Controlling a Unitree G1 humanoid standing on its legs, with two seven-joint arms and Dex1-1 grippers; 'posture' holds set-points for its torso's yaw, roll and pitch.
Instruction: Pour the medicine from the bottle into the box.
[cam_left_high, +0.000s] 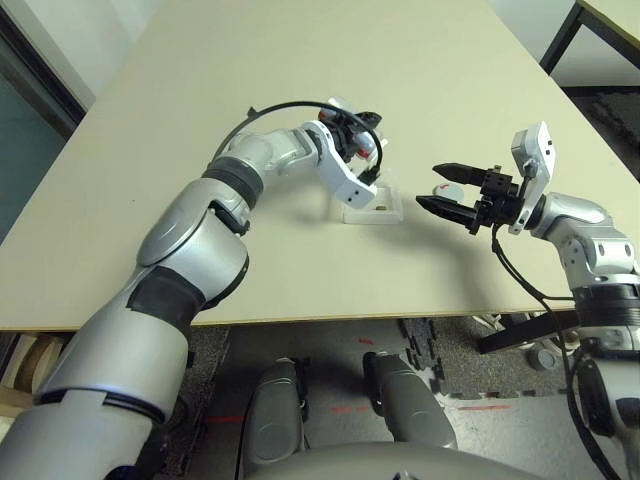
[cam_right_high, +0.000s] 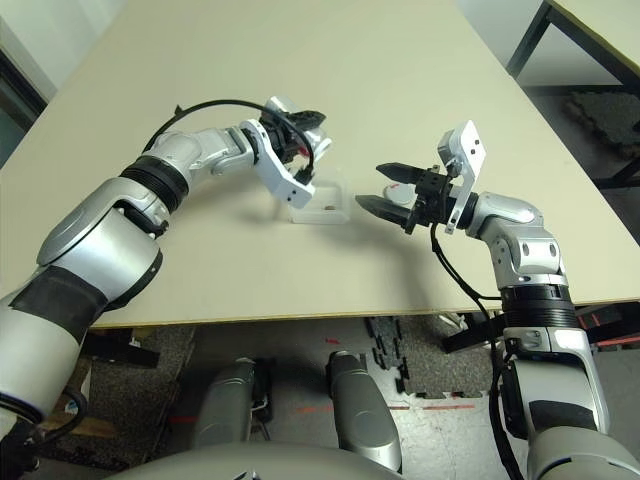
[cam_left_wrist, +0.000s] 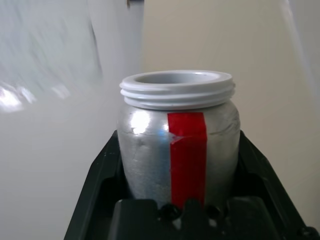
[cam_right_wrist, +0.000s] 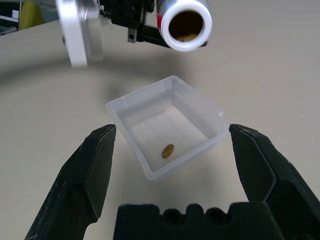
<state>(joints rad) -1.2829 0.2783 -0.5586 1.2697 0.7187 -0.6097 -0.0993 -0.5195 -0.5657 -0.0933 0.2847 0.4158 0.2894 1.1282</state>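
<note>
My left gripper should take the bottle to the bare table (cam_left_high: 274, 197) beside the clear box. It will stand the bottle there, about a box's width away from the box.
My left gripper (cam_left_high: 360, 133) is shut on the bottle (cam_left_wrist: 177, 145), a silver one with a red stripe. The bottle (cam_right_wrist: 183, 22) lies tipped on its side above the far edge of the box, its open mouth turned toward my right gripper, and something brownish shows inside the mouth. The clear box (cam_right_wrist: 150, 112) sits on the table under it, with one brown pill of medicine (cam_right_wrist: 168, 150) lying on its floor. Just to the right of the box (cam_left_high: 372, 208), my right gripper (cam_left_high: 432, 186) hovers open, with nothing between its fingers (cam_right_wrist: 95, 170).
A small whitish cap (cam_left_high: 447, 188) shows right by my right gripper's fingers. The beige table (cam_left_high: 300, 60) stretches wide behind and to the left of the box. Its front edge (cam_left_high: 330, 318) runs close below both arms.
</note>
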